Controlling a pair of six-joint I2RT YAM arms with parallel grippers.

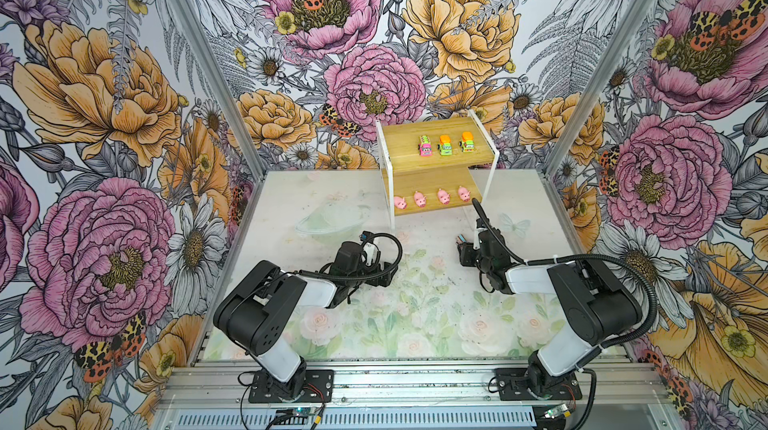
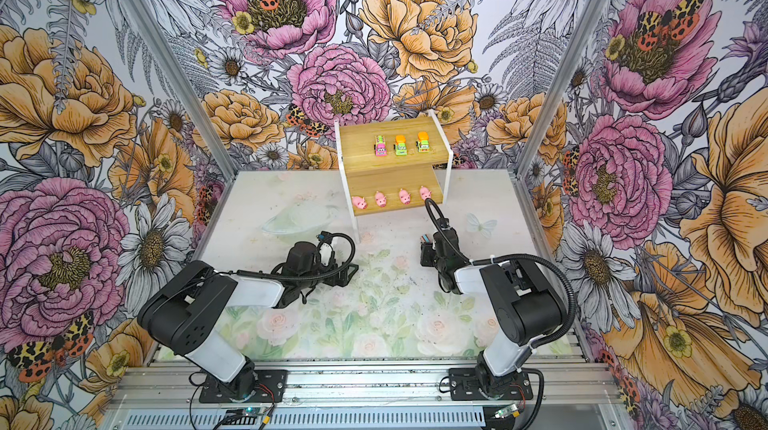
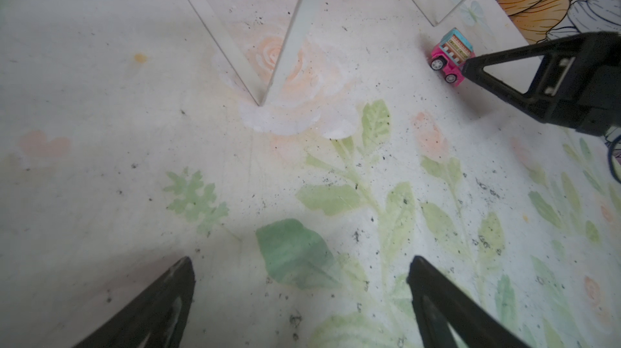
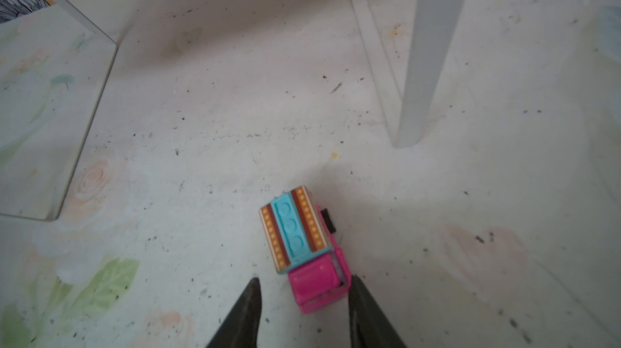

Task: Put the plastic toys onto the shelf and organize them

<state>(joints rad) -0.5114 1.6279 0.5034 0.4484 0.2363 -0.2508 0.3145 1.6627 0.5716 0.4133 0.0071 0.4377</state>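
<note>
The pink truck by the shelf sits at a slant between my right gripper's fingers, so next I back away, line up with the truck and grip its cab's sides (image 4: 317,283).
The shelf (image 1: 399,145) (image 2: 357,145) stands at the back of the table. Its upper board holds a pink truck (image 1: 424,146) and two green and orange trucks (image 1: 445,144) (image 1: 467,142). Several pink pigs (image 1: 419,199) line the lower board. Another pink truck with a striped blue top (image 4: 302,245) (image 3: 452,55) sits on the table in front of the shelf. My right gripper (image 4: 304,282) (image 1: 463,247) straddles its cab: one finger touches it and a gap shows at the other. My left gripper (image 3: 300,262) (image 1: 384,276) hangs open over bare table with nothing between its fingers.
A pale green design is printed on the table left of the shelf. The shelf's white legs (image 4: 426,60) (image 3: 295,33) stand close behind the truck. Flowered walls close in the table on three sides.
</note>
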